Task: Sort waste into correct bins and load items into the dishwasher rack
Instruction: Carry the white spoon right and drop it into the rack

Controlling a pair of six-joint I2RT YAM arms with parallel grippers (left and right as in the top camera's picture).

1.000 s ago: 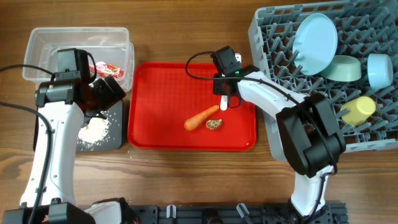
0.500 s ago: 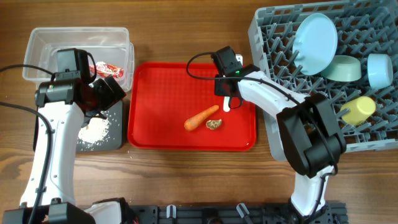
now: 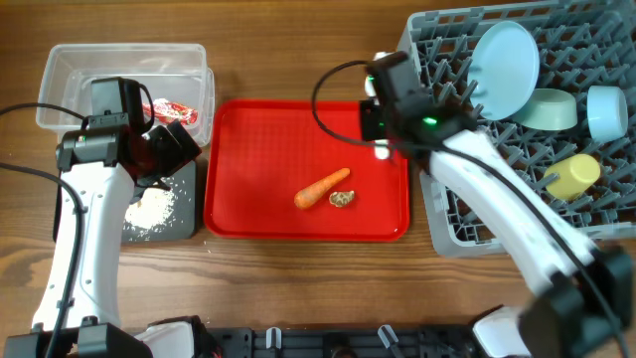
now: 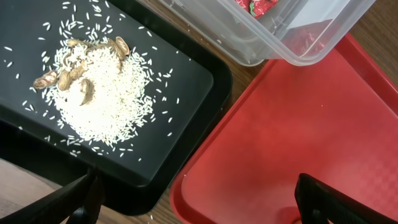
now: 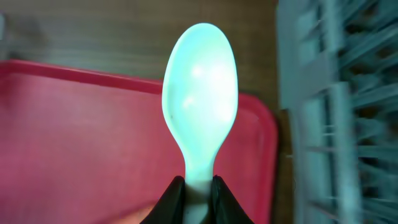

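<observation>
The orange carrot is on the red tray, and my left gripper needs to go to it next and close on the carrot's thick end (image 3: pixel 306 197).
My right gripper (image 3: pixel 382 137) is shut on the white plastic spoon (image 5: pixel 199 106) and holds it above the right edge of the red tray (image 3: pixel 258 149), next to the left side of the grey dishwasher rack (image 3: pixel 437 214). The orange carrot (image 3: pixel 321 188) and a small brownish lump (image 3: pixel 341 199) lie on the red tray. My left gripper (image 3: pixel 169 144) is open and empty between the black tray (image 3: pixel 184 214) and the red tray. Rice scraps (image 4: pixel 102 93) lie on the black tray. The red wrapper (image 3: pixel 171 110) lies in the clear tub (image 3: pixel 60 89).
The rack holds the pale blue plate (image 3: pixel 504 57), the green bowl (image 3: pixel 550 109), the light blue bowl (image 3: pixel 606 111) and the yellow cup (image 3: pixel 573 176). The clear tub and black tray stand at the left. Bare wood runs along the front.
My right gripper has lifted the spoon off the red tray and moved right, toward the rack. The left arm has not moved.
</observation>
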